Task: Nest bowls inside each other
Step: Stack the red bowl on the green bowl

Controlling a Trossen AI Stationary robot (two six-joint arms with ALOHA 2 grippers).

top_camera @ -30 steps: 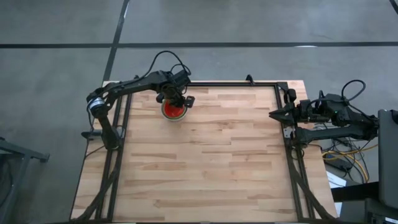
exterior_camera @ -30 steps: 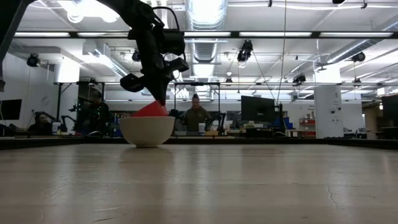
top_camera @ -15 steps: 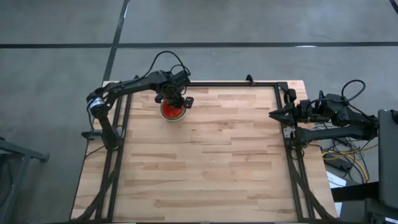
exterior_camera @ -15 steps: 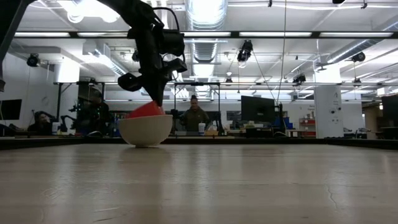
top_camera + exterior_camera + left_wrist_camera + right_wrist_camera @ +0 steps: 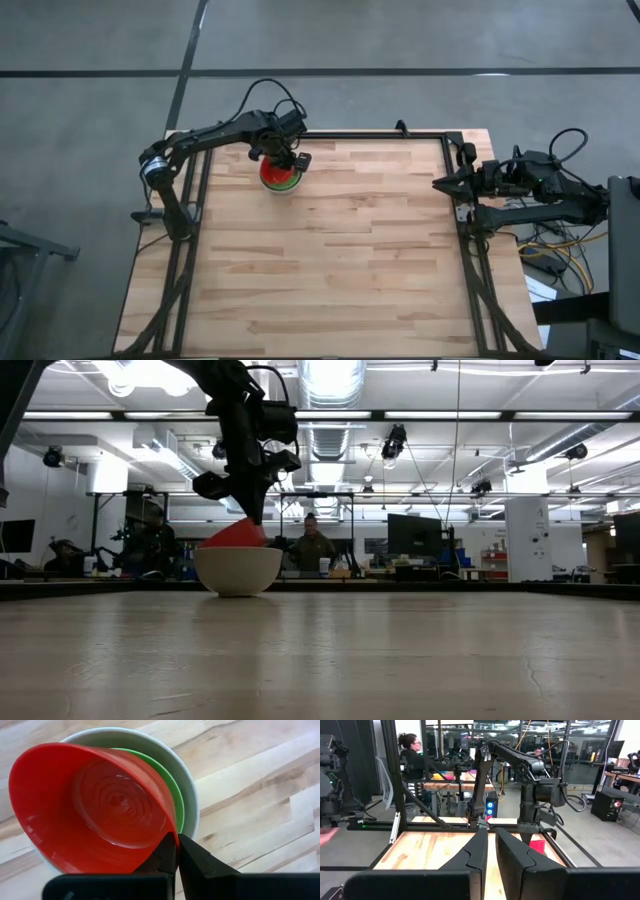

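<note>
The red bowl is leaning inside the green bowl. My left gripper will open to level it, then pinch the red bowl's rim (image 5: 166,811) and seat it.
A pale white-grey bowl (image 5: 281,186) stands on its base at the table's far left, also seen in the low view (image 5: 238,570). A green bowl (image 5: 176,802) sits inside it, and a red bowl (image 5: 95,805) lies tilted inside the green one. My left gripper (image 5: 176,851) is above the stack, pointing steeply down and shut on the red bowl. My right gripper (image 5: 438,183) hovers at the table's right edge, shut on nothing. My left gripper pinches the red bowl's rim (image 5: 169,827) between its two fingers, one on each face of the wall. The fingers come from above, pointing steeply down. The red bowl sits tilted, its held side raised (image 5: 240,533) and its lower part inside the green bowl.
A black frame rail (image 5: 370,135) runs along the table's far edge close behind the stack. Bare wood (image 5: 350,250) stretches from the stack toward the near and right edges. People sit at desks in the room beyond the table (image 5: 315,545).
The red bowl has rocked a little inside the stack in my left gripper's hold. The gripper has stayed where it was and remains shut.
</note>
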